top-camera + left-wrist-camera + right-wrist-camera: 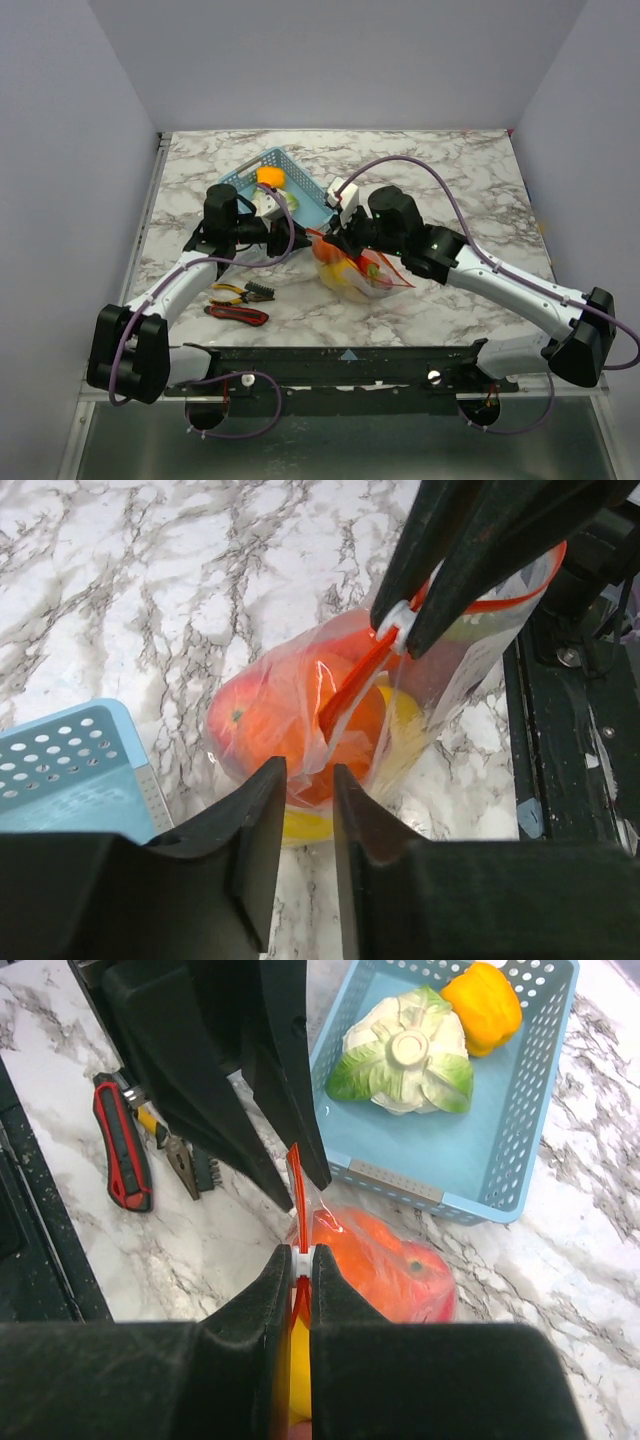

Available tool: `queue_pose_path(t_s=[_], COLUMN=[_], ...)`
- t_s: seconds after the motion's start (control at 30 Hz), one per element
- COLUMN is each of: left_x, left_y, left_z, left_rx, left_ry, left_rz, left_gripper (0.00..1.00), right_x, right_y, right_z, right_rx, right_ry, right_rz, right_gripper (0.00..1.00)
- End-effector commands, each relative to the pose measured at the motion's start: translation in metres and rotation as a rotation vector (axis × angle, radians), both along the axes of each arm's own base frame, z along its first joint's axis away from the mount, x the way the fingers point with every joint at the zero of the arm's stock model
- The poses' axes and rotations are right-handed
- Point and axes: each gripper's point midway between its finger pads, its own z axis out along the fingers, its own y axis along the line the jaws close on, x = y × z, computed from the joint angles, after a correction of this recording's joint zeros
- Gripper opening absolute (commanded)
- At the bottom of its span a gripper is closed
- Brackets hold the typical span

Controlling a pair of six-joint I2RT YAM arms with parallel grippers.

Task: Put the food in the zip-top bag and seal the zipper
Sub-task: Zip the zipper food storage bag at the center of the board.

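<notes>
The end of the zipper sits loose between the open fingers of my left gripper, so next I pinch that end (316, 762) with my left gripper before my right gripper pulls the slider along.
The clear zip-top bag (355, 272) lies mid-table and holds an orange-red fruit (260, 720) and a yellow piece (402, 712). Its orange-red zipper (350, 690) is held only by my right gripper. My right gripper (302, 1258) is shut on the zipper's white slider (397, 625). My left gripper (310, 780) is slightly open at the bag's mouth edge at the zipper's other end, not holding the zipper, as the right wrist view shows (296, 1160). In the top view the left gripper (303, 232) and right gripper (335, 238) sit close together above the bag. A white-green vegetable (405, 1050) and an orange pepper (483, 1005) lie in the basket.
The blue lattice basket (300, 185) stands just behind the bag, close to both grippers. A red knife, yellow-handled pliers and a black brush (240, 305) lie near the left front. A black rail (350, 360) runs along the near edge.
</notes>
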Motion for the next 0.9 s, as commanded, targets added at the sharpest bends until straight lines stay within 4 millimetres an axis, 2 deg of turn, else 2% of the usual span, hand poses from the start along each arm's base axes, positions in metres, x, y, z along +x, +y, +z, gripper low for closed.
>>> queue_pose_path(t_s=[0.0, 0.07, 0.17, 0.37, 0.5, 0.73, 0.87], left_x=[-0.019, -0.028, -0.028, -0.029, -0.03, -0.018, -0.007], left_y=[-0.005, -0.011, -0.016, -0.02, -0.02, -0.018, -0.015], left_z=[0.005, 0.006, 0.008, 0.021, 0.018, 0.017, 0.015], left_rx=[0.026, 0.027, 0.035, 0.001, 0.018, 0.034, 0.054], left_ry=[-0.085, -0.112, -0.139, -0.164, -0.154, -0.171, -0.157], left_rz=[-0.067, -0.087, -0.071, -0.079, -0.084, -0.02, 0.036], left_gripper=[0.35, 0.44, 0.5, 0.49, 0.38, 0.02, 0.0], right_x=[-0.011, -0.012, -0.015, -0.016, -0.017, -0.018, -0.017], right_y=[-0.001, 0.0, 0.002, 0.003, 0.004, 0.001, -0.006], right_z=[-0.001, -0.004, -0.005, -0.003, 0.0, 0.0, 0.003], right_rx=[-0.01, -0.017, -0.018, -0.01, -0.002, -0.005, -0.006], right_ry=[0.019, 0.027, 0.034, 0.036, 0.036, 0.04, 0.041], right_rz=[0.043, 0.054, 0.075, 0.08, 0.083, 0.076, 0.041], right_gripper=[0.0, 0.0, 0.0, 0.0, 0.01, 0.01, 0.0])
